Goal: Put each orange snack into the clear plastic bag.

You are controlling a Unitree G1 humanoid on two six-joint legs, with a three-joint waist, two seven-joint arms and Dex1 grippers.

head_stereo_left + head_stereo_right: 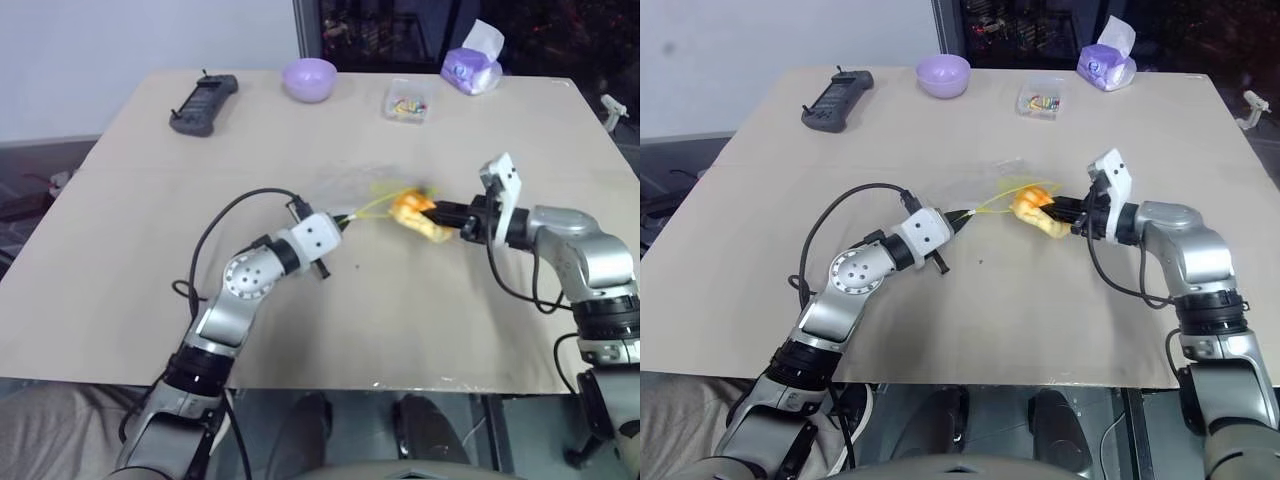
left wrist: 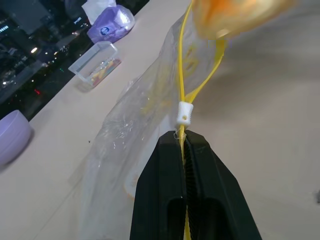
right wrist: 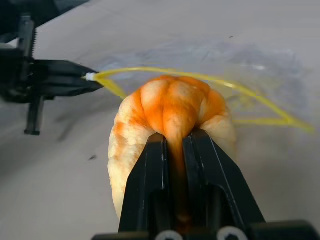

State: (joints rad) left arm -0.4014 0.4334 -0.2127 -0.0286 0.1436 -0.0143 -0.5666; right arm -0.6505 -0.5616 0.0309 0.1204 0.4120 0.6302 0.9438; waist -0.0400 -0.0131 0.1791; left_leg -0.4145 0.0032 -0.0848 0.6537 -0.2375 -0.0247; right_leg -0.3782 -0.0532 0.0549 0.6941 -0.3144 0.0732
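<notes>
Next, my right gripper lets go of the orange snack inside the clear plastic bag (image 1: 368, 190) (image 3: 205, 64), just beyond the bag's yellow zip strip.
My right gripper (image 3: 176, 142) is shut on the orange snack (image 3: 170, 107), a soft golden-orange bun squeezed between the black fingers. It hangs just above the table at the mouth of the clear plastic bag (image 2: 135, 115). The bag's yellow zip strip (image 3: 240, 90) loops open right behind the snack. My left gripper (image 2: 184, 137) is shut on the end of that zip strip by its white slider, holding the bag's mouth up. In the head views the snack (image 1: 412, 212) sits between my left gripper (image 1: 345, 218) and my right gripper (image 1: 440, 212), mid-table.
At the table's far edge stand a lilac bowl (image 1: 308, 79), a small clear box of colourful bits (image 1: 408, 100) and a purple tissue pack (image 1: 472, 66). A black controller (image 1: 204, 104) lies at the far left. Bare table (image 1: 380, 310) surrounds both arms.
</notes>
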